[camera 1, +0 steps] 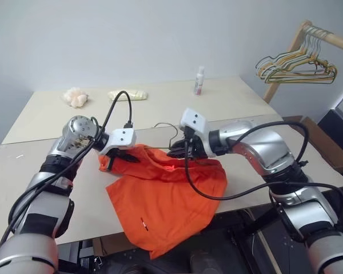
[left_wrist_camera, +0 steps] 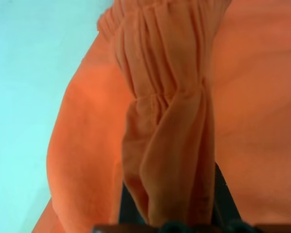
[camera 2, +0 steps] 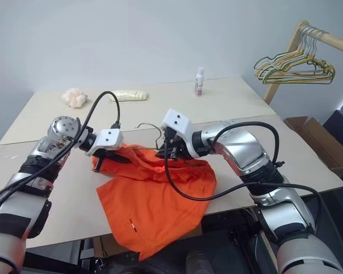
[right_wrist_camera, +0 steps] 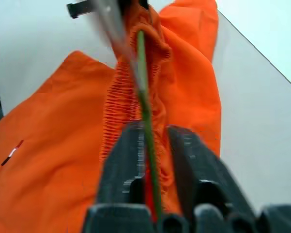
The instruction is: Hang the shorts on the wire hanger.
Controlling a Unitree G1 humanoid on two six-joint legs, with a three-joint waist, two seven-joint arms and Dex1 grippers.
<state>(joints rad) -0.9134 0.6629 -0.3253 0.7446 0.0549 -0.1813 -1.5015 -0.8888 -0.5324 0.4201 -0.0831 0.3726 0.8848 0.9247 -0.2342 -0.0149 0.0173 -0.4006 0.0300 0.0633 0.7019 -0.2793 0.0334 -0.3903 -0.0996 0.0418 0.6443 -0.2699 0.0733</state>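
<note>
Next, my left gripper opens, takes the shorts' outer end [camera 1: 104,163] and pulls the fabric taut, because it is bunching the fabric close to the waistband beside the wire hanger.
The bright orange shorts [camera 1: 166,200] lie spread on the near table, one leg hanging over the front edge. My left gripper [camera 1: 112,161] is shut on the left end of the gathered waistband [left_wrist_camera: 160,97], and bunched fabric sits between its dark fingers [left_wrist_camera: 225,204]. My right gripper [right_wrist_camera: 153,160] is at the waistband's right part. Its fingers [right_wrist_camera: 121,165] are closing around the thin wire hanger [right_wrist_camera: 143,92], with orange fabric beside it. The wire runs along the waistband. The hanger's hook [camera 2: 149,127] sticks up behind the shorts.
On a second table behind stand a small spray bottle [camera 1: 199,80], a pale yellow cloth [camera 1: 127,95] and a peach fluffy lump [camera 1: 75,97]. A wooden rack holds bunched coloured hangers [camera 1: 297,67] at the far right. A cardboard box [camera 1: 317,134] sits right of the tables.
</note>
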